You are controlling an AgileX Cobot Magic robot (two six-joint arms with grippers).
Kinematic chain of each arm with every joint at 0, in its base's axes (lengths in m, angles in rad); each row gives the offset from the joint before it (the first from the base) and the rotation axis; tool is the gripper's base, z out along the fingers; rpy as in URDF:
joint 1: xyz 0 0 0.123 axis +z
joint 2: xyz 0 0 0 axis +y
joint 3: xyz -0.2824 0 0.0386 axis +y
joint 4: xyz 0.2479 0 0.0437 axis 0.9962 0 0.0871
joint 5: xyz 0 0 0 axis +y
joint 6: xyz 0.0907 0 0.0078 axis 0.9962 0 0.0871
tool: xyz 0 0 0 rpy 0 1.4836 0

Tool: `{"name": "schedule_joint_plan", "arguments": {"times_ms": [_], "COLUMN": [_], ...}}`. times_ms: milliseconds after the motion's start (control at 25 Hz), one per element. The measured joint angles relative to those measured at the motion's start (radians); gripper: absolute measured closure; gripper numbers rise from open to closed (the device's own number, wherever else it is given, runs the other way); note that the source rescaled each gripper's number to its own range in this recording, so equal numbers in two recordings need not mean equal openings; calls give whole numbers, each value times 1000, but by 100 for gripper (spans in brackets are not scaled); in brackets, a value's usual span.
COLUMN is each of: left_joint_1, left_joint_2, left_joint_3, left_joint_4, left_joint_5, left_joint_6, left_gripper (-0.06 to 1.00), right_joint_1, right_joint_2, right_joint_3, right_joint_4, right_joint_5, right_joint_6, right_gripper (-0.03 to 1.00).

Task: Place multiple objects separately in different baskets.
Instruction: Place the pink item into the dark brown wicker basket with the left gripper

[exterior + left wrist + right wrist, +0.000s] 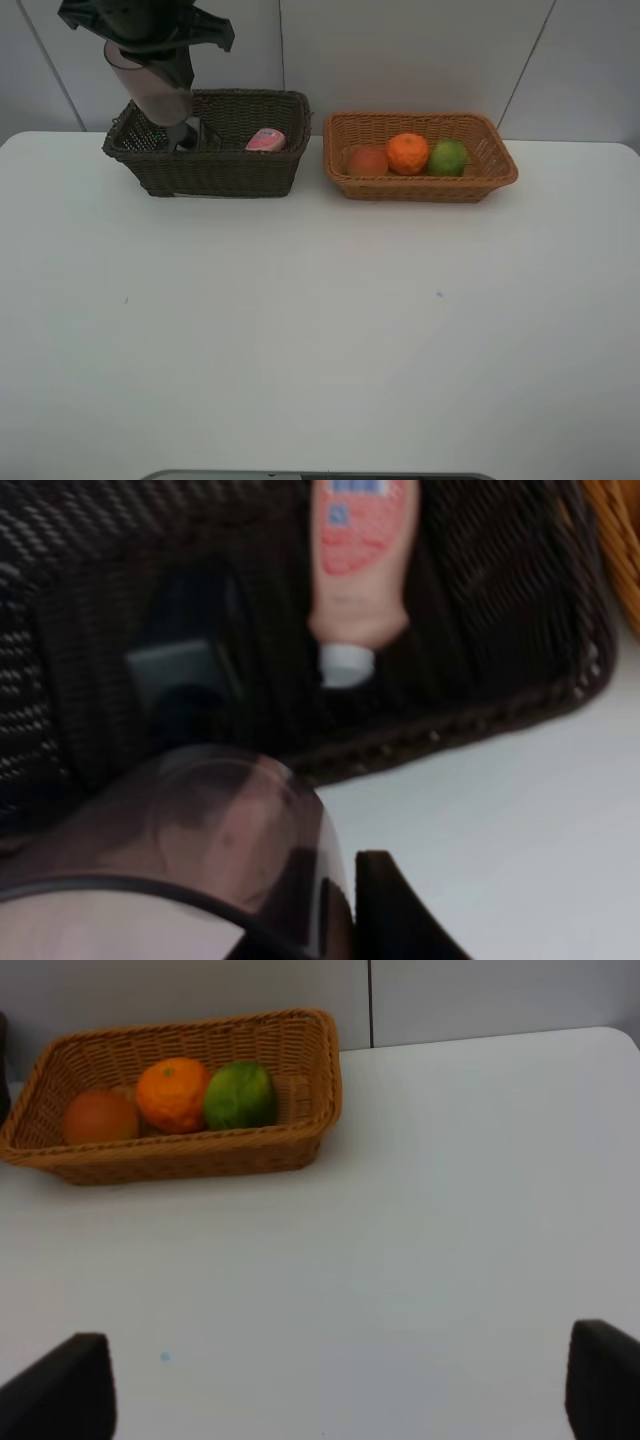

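Note:
Next, I let go of the mauve cup with my left gripper in the dark brown basket, between the pump bottle and the basket's end (157, 126) (90, 675).
My left gripper (150, 55) is shut on the translucent mauve cup (155, 90) and holds it above the left end of the deep dark brown basket (225, 178). The pink squeeze bottle (265, 140) and the dark pump bottle (185, 135) lie inside that basket. In the left wrist view the cup (170, 850) is close up, with the pink bottle (360, 560) and the pump bottle (185, 670) below it. The light tan basket (420, 188) holds the red-orange fruit (368, 160), the orange (407, 153) and the lime (448, 157). My right gripper (340, 1400) is open and empty over the table.
The two baskets stand side by side at the back of the white table (320, 320), close to the wall. The right wrist view shows the tan basket (320, 1080) with the three fruits, some way ahead of the gripper.

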Motion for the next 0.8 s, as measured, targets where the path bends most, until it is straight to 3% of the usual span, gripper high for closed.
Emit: {"name": "schedule_joint_plan", "arguments": {"times_ms": [320,800], "left_joint_1": [127,185], "left_joint_2": [26,238], "left_joint_3": [-8,-9], "left_joint_4": [-1,4], "left_joint_5": [-182,-432], "left_joint_6": [-9,-11], "left_gripper": [94,94], "right_joint_1": [0,0], "right_joint_2": [0,0], "right_joint_3": [0,0], "right_joint_4": [0,0], "right_joint_5": [0,0], "right_joint_6": [0,0], "right_gripper": [-3,-3]}}
